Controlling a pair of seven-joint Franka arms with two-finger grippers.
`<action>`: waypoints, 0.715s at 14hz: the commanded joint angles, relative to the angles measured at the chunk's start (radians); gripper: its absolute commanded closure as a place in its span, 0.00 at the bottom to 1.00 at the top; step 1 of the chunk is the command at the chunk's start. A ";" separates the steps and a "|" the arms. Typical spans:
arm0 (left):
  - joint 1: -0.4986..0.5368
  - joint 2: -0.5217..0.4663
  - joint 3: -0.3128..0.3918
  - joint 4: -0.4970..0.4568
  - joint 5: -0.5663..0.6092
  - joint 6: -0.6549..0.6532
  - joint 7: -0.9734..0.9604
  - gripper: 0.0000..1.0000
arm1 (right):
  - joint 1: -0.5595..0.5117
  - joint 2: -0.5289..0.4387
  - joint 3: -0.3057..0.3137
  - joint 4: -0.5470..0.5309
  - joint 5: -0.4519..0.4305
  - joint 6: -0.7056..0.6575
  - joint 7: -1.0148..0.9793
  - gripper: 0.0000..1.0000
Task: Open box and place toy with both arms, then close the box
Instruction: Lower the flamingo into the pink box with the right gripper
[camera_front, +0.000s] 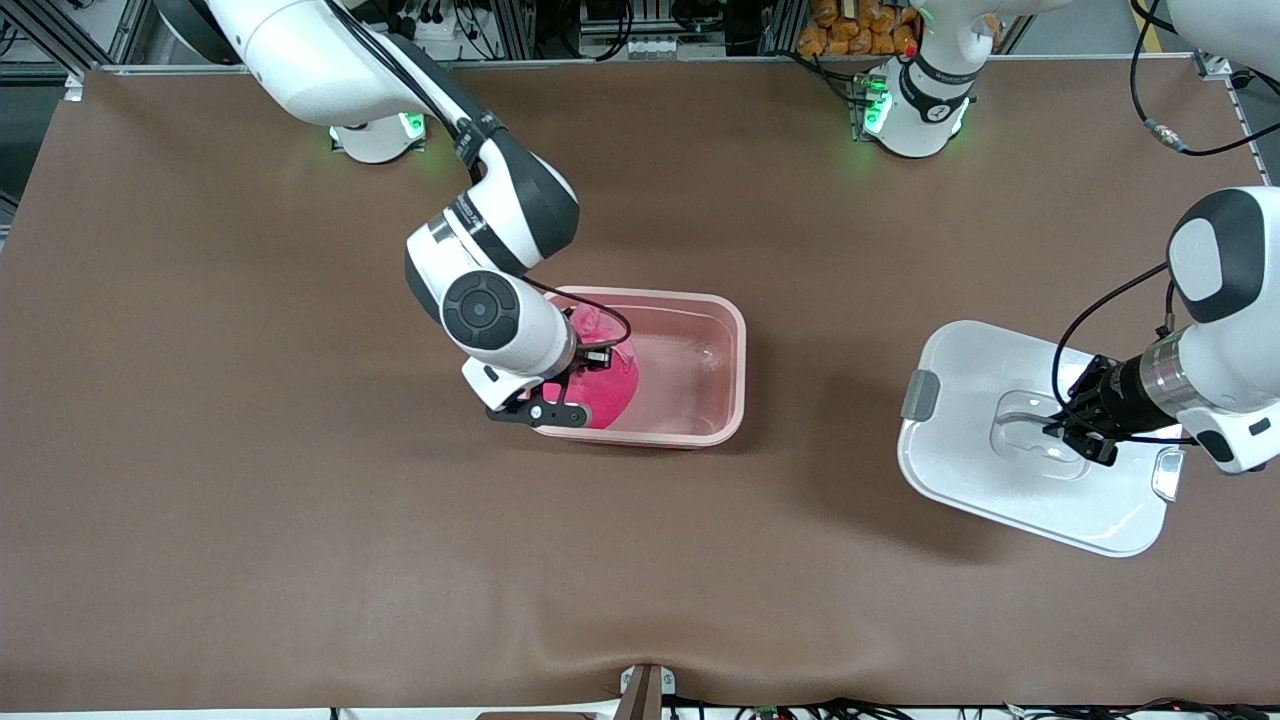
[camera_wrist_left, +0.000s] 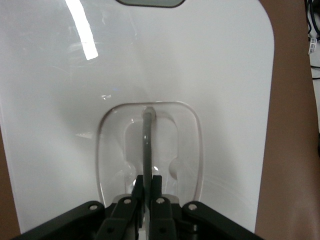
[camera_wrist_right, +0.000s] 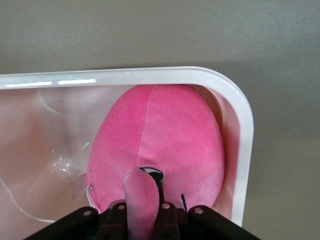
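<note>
Next, my right gripper lets go of the magenta plush toy around the middle of the translucent pink box (camera_front: 630, 382) (camera_wrist_right: 103, 156).
The translucent pink box (camera_front: 737, 345) stands open mid-table. The magenta plush toy (camera_front: 612, 388) sits inside it, at the end toward the right arm. My right gripper (camera_front: 588, 360) reaches down into the box and is shut on the toy's ear (camera_wrist_right: 140, 192); the toy's body (camera_wrist_right: 160, 130) lies against the box rim (camera_wrist_right: 242, 120). The white lid (camera_front: 985, 490) is toward the left arm's end of the table; I cannot tell if it rests on the table. My left gripper (camera_front: 1062, 428) is shut on the lid's grey handle bar (camera_wrist_left: 148, 137) in its recess.
A grey clip (camera_front: 920, 394) shows on the lid's edge facing the box. The brown table (camera_front: 300, 520) is bare between box and lid and toward the front camera. The arm bases (camera_front: 910, 110) stand along the table's edge farthest from the camera.
</note>
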 joint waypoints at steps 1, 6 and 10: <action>0.005 0.002 -0.002 0.005 -0.002 -0.004 0.013 1.00 | 0.021 0.027 0.001 0.026 -0.043 0.012 0.028 1.00; 0.003 0.002 -0.002 0.003 -0.002 -0.004 0.008 1.00 | 0.045 0.066 0.001 0.026 -0.072 0.066 0.070 1.00; 0.003 0.002 -0.002 0.000 -0.002 -0.004 0.005 1.00 | 0.060 0.089 0.001 0.026 -0.080 0.122 0.123 1.00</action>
